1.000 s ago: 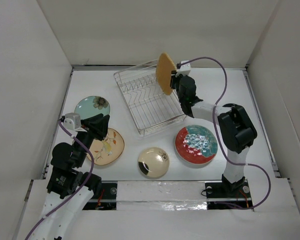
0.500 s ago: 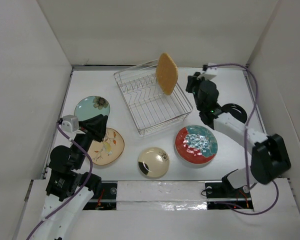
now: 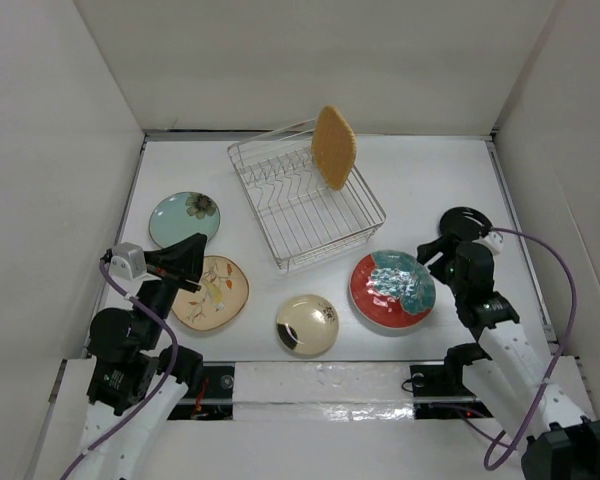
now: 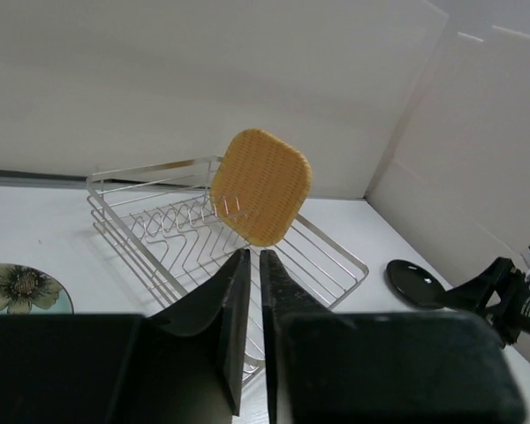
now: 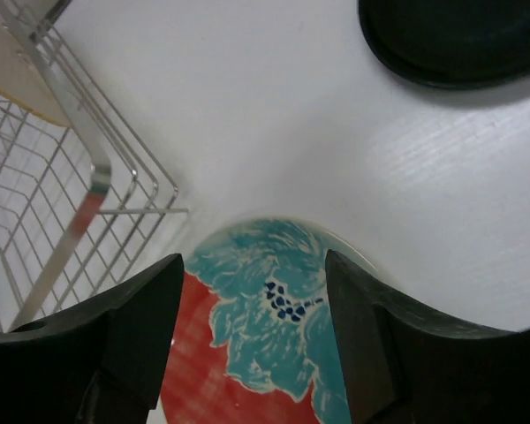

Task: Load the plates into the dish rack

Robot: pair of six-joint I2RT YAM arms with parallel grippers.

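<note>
The robot's right gripper will next move to the small black plate's near edge [image 3: 484, 236], on the side away from the dish rack, and close there.
The orange rounded-square plate [image 3: 332, 147] stands upright in the silver wire dish rack [image 3: 280, 230], free of both grippers; it also shows in the left wrist view [image 4: 261, 187]. My right gripper [image 3: 432, 252] is open and empty, hovering over the far edge of the red plate with the teal-white pattern [image 5: 265, 353], its jaws astride the plate's teal part [image 5: 253, 261]. The small black plate [image 3: 467, 218] lies just behind it. My left gripper [image 3: 198, 245] is shut and empty, above the beige floral plate [image 3: 220, 295]. The pale teal flowered plate [image 3: 184, 218] and the cream plate [image 3: 307, 325] lie flat.
The rack's near corner [image 5: 97, 177] stands just left of my right gripper. White walls close in the table on the left, back and right. In the left wrist view the rack [image 4: 159, 230] lies ahead, with the black plate [image 4: 417, 283] to its right.
My right gripper let go of the orange plate, leaving it standing in the rack, and swung back right and down to the red plate. My left arm drew back slightly.
</note>
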